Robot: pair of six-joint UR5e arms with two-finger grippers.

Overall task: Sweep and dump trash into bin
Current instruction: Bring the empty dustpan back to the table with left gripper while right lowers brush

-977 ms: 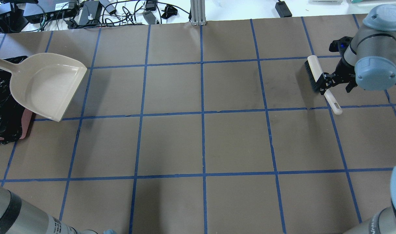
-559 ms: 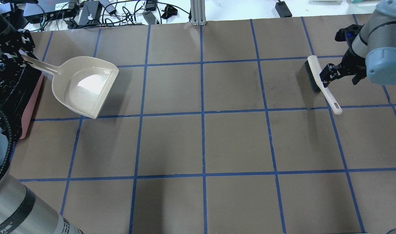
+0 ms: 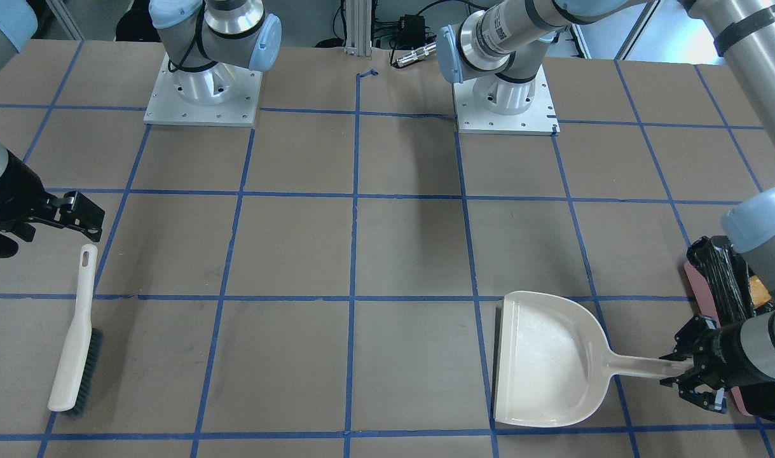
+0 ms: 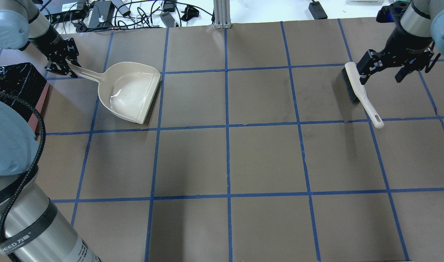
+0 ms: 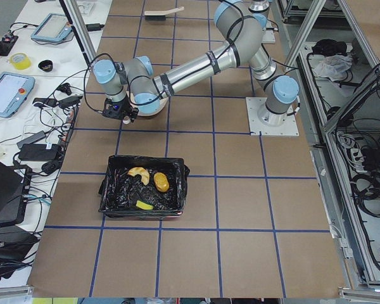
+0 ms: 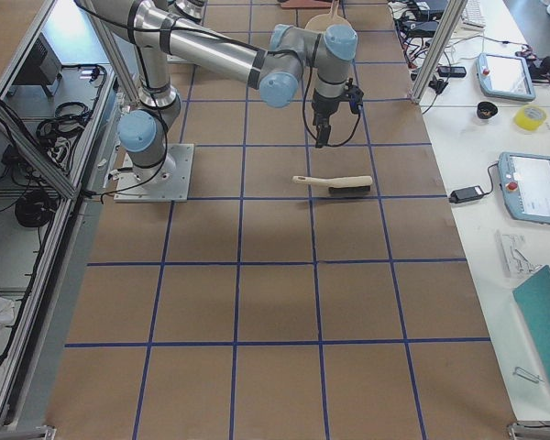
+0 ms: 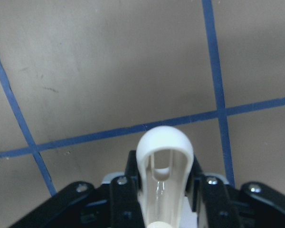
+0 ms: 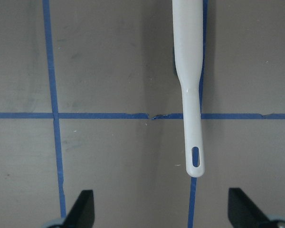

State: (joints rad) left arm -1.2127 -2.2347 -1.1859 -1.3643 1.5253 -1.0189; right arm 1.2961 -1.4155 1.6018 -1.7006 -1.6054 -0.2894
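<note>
Next, my left gripper sets the beige dustpan down on the blue-taped table square [image 3: 523, 356] next to the bin, toward the brush.
The bin [image 5: 145, 161], pink with a black bag, holds the orange-yellow lump [image 5: 161, 182], the pale crescent slice [image 5: 138, 173] and the green-and-yellow sponge wedge [image 5: 143, 204]. The bin also shows at the overhead view's left edge [image 4: 18, 78] and in the front view [image 3: 718, 280]. My left gripper [image 4: 63, 63] [image 3: 692, 372] is shut on the handle [image 7: 164, 161] of the empty beige dustpan [image 4: 130, 94] [image 3: 546, 362], right of the bin. My right gripper [image 4: 384, 71] [image 8: 164, 213] is open and empty above the brush [image 4: 358, 89] [image 8: 190, 71].
The white-handled brush [image 3: 75, 343] [image 6: 335, 183] lies flat on the brown papered table with blue tape lines. Cables and power bricks [image 4: 98, 14] lie beyond the table's far edge. Both arm bases [image 3: 203, 95] stand at the robot's side.
My left arm has carried the dustpan rightward, away from the bin and over the table. My right gripper has let go of the brush and drawn back from it; the brush has not moved.
</note>
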